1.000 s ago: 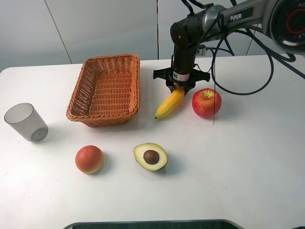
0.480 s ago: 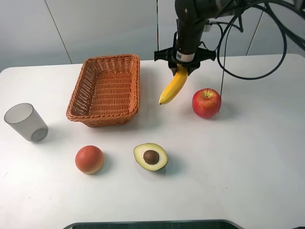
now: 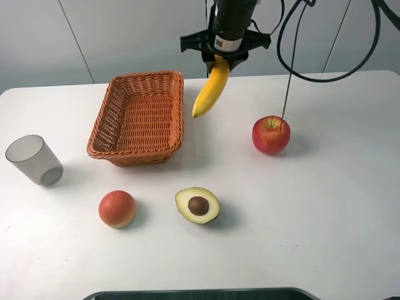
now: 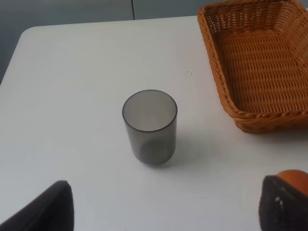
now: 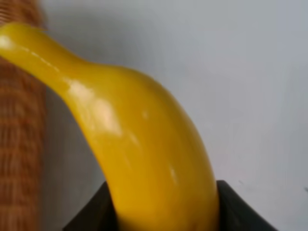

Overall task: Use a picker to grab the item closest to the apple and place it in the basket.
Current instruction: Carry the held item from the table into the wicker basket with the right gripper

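Next, my right gripper lets go of the banana on the wicker basket's bottom near the basket's side (image 3: 157,106) facing the red apple.
A yellow banana (image 3: 211,89) hangs in the air just right of the wicker basket (image 3: 139,117), held at its upper end by my right gripper (image 3: 220,58), which is shut on it. The right wrist view is filled by the banana (image 5: 144,139), with the basket's rim (image 5: 19,125) beside it. A red apple (image 3: 270,134) rests on the table to the right. My left gripper's dark fingertips (image 4: 45,209) frame the left wrist view with a wide gap and nothing between them; that arm is outside the high view.
A grey translucent cup (image 3: 34,160) stands at the left edge of the table, also seen as the cup (image 4: 149,126) by the left wrist. An orange fruit (image 3: 117,208) and an avocado half (image 3: 197,204) lie near the front. Cables hang over the apple.
My right gripper has lifted the banana off the table beside the apple and carried it up and left, toward the basket's right edge.
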